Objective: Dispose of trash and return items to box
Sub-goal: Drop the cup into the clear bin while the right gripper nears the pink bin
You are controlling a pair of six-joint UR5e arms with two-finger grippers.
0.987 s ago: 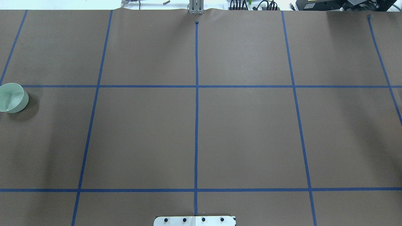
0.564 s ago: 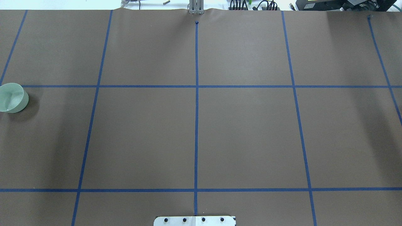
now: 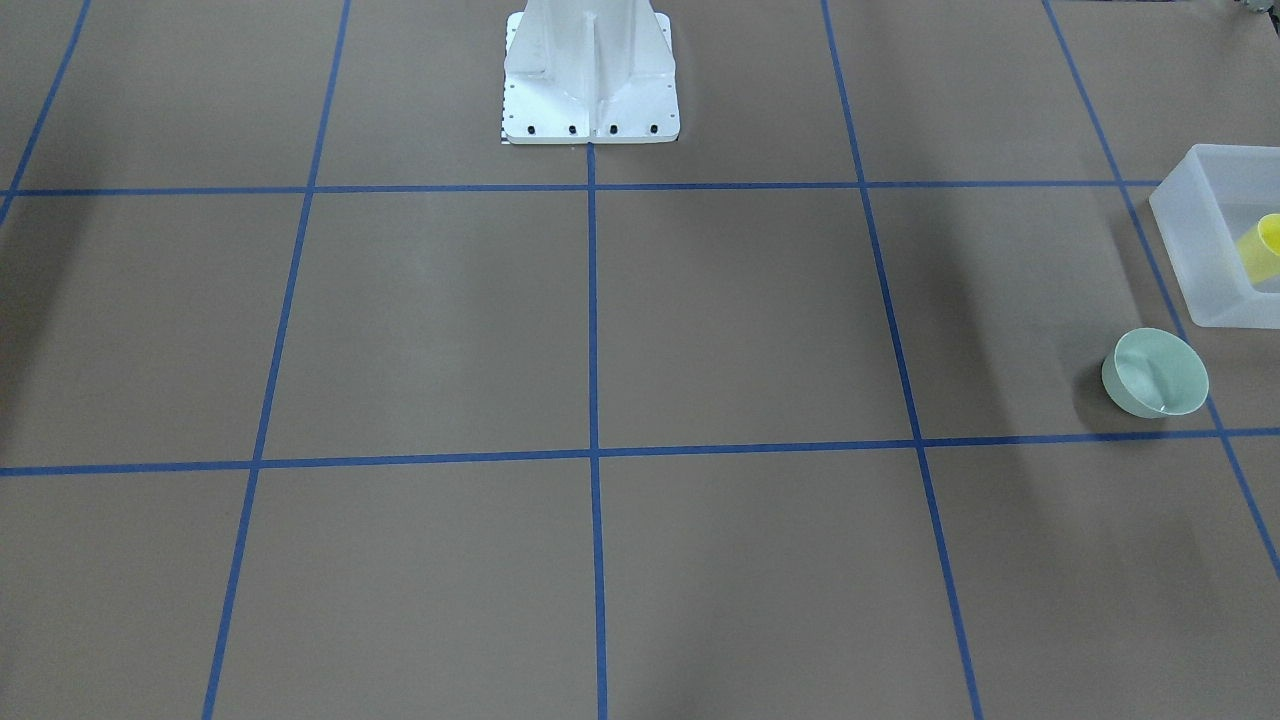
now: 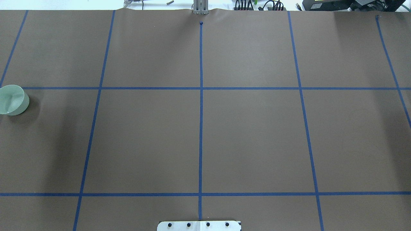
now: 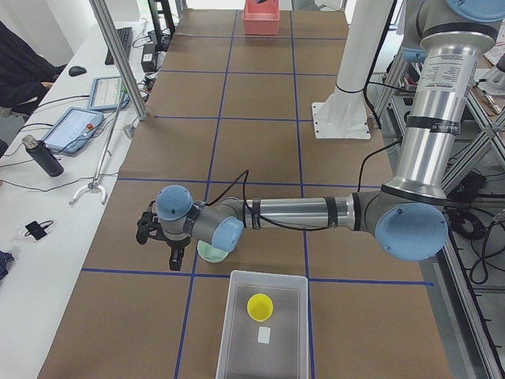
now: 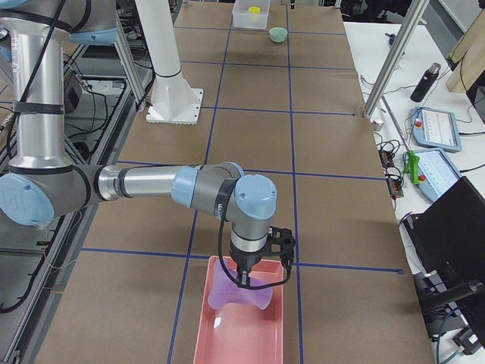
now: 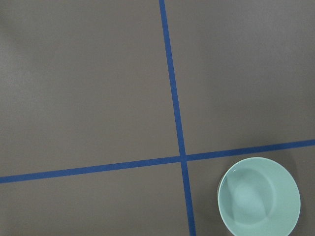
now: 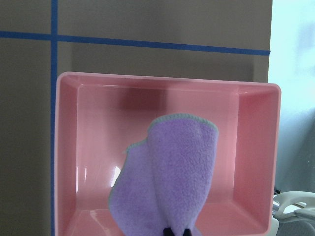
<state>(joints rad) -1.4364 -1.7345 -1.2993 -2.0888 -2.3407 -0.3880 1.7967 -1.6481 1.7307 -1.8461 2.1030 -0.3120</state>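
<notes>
Next, my left gripper needs to go to the mint-green bowl and close on the bowl's rim (image 3: 1206, 376) (image 7: 219, 195), on the side nearest the blue tape crossing.
The mint-green bowl (image 3: 1155, 372) stands upright on the brown table beside the frosted box (image 3: 1190, 250). It also shows in the overhead view (image 4: 12, 99) and the left wrist view (image 7: 258, 196). The yellow cup (image 3: 1265, 245) lies inside the box (image 5: 237, 332). My left gripper (image 5: 158, 238) hovers just past the bowl (image 5: 207, 254); I cannot tell whether it is open or shut. My right gripper (image 8: 176, 232) is shut on a purple cloth (image 8: 172, 172) and holds it above a pink tray (image 8: 162, 98) at the table's other end (image 6: 242, 334).
The white robot base (image 3: 590, 90) stands at the table's middle rear edge. Blue tape lines grid the table. A side desk with tablets (image 5: 75, 126) and a slanted aluminium post (image 5: 118, 55) run along the far edge.
The bowl has not moved. Only faint shadows on the table's sides have shifted.
</notes>
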